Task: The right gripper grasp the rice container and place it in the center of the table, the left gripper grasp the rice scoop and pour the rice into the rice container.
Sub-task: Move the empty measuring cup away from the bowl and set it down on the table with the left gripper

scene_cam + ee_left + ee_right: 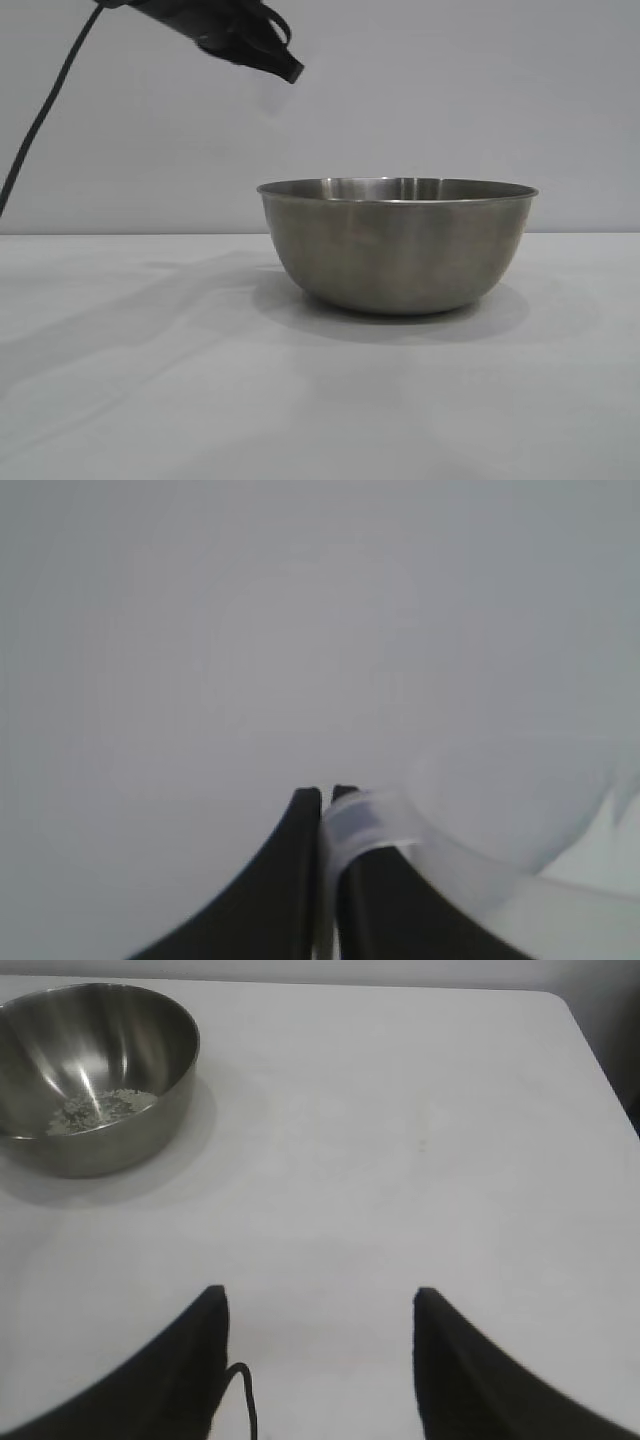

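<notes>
Next, my left gripper lets go of the rice scoop on the white table [163, 297] to the left of the rice container.
The rice container [395, 250] is a wide steel bowl standing upright on the white table, with a thin patch of rice [100, 1110] on its floor. High above the table, up and to the left of the bowl, my left gripper [290, 72] hangs tilted. In the left wrist view this gripper [327, 795] is shut on the loop handle of the rice scoop [500, 880], a translucent plastic cup beside the fingers. My right gripper [318, 1295] stands open and holds nothing, well off to one side of the rice container [95, 1080].
The white table [150, 380] spreads bare round the bowl. Its far edge and rounded corner [590, 1030] show in the right wrist view. A black cable [40, 120] trails down from the left arm at the exterior view's left.
</notes>
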Robot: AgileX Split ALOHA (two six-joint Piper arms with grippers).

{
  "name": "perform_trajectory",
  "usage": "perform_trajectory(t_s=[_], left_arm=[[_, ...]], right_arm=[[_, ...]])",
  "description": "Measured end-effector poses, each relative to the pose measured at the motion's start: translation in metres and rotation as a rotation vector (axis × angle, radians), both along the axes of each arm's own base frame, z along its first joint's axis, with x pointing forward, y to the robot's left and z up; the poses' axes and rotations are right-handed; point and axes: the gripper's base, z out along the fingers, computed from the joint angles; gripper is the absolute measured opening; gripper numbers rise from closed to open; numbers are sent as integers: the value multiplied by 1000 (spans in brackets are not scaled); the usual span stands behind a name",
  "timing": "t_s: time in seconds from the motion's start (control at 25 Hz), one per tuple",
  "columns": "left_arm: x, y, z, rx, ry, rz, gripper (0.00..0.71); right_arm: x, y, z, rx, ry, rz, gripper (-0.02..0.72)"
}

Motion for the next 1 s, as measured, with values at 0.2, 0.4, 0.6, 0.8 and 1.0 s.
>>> perform_trajectory(t_s=[0.2, 0.4, 0.6, 0.8, 1.0], left_arm=[[-33, 18, -30, -5, -54, -58, 0], [-58, 25, -45, 5, -69, -71, 0], [-77, 36, -62, 9, 2, -33, 0], [-79, 49, -80, -28, 60, -5, 0], [-82, 47, -101, -15, 118, -53, 0]], right_arm=[[0, 0, 0, 0, 0, 0, 391], [0, 0, 0, 0, 0, 0, 391], [0, 0, 0, 0, 0, 0, 391], [0, 0, 0, 0, 0, 0, 391], [0, 0, 0, 0, 0, 0, 391]])
